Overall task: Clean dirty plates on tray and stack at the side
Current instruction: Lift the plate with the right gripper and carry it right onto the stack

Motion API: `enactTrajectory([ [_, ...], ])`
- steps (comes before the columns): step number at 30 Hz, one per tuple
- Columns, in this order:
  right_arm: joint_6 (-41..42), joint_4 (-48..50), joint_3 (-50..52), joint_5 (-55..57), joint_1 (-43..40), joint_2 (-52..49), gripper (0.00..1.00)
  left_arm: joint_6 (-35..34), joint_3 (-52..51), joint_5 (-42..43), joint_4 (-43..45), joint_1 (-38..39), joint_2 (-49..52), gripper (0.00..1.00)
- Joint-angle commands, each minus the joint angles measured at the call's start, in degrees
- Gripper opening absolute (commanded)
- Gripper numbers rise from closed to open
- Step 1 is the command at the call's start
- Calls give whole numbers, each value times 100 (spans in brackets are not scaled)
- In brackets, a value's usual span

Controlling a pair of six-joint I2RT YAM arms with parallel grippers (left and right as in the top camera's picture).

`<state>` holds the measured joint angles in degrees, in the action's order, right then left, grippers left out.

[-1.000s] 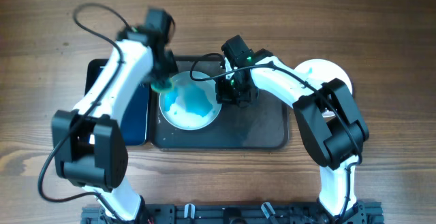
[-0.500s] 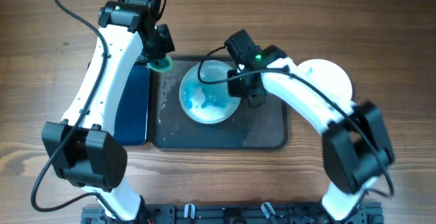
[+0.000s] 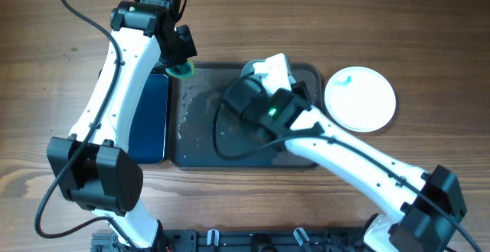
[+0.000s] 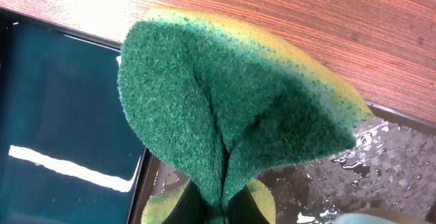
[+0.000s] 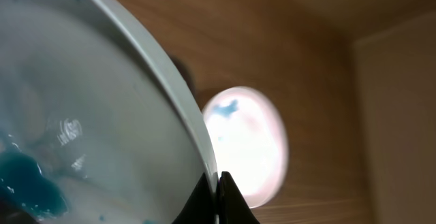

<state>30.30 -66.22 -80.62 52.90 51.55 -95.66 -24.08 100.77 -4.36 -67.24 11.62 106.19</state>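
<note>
My right gripper is going to set the pale plate down on top of the white plate (image 3: 360, 99) (image 5: 246, 147), which is beside the dark grey tray.
My right gripper (image 5: 218, 183) is shut on the rim of a pale plate (image 5: 102, 115) with a teal smear and holds it tilted in the air. In the overhead view only a sliver of this plate (image 3: 251, 69) shows behind the raised right arm, above the dark grey tray (image 3: 199, 152). A white plate (image 3: 360, 99) with a small teal mark lies on the table right of the tray; it also shows in the right wrist view (image 5: 245, 149). My left gripper (image 4: 225, 214) is shut on a green and yellow sponge (image 4: 225, 101) over the tray's far left corner (image 3: 181, 70).
A smaller black tray with a blue inside (image 3: 149, 122) lies along the dark tray's left side and shows in the left wrist view (image 4: 61, 115). The dark tray's floor is wet (image 4: 388, 169). The raised right arm hides the tray's middle.
The right gripper has lifted the plate off the tray, and the arm now rises over the tray's middle. The left gripper pulled the sponge off the plate to the far left corner, then lifted it.
</note>
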Motion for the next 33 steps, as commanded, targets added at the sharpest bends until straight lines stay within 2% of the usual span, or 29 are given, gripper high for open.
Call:
enactTrajectory([
  [1,227,-168,37,1606,385,107,4,116,59,70,39,-28,-42,4],
  [9,223,-184,37,3158,861,107,4,116,59,70,39,-28,-42,4],
  [13,291,-177,37,3217,861,107,4,116,59,70,17,-28,-42,4],
  [15,400,-170,37,2905,859,107,4,118,59,68,15,-28,-42,4],
  [16,468,-166,37,2485,850,105,4,116,59,68,15,-28,-42,4],
  [20,796,52,39,-382,422,105,4,116,59,70,15,-28,-42,4],
  [23,868,420,39,-2380,-256,105,4,116,59,70,13,-28,-42,4],
  [25,658,656,39,-3939,-1108,105,4,116,59,70,13,-28,-42,4],
  [28,337,791,39,-5156,-2229,105,4,116,59,70,13,-28,-42,4],
  [33,203,741,44,-5464,-4048,103,4,118,59,70,15,-28,-42,4],
])
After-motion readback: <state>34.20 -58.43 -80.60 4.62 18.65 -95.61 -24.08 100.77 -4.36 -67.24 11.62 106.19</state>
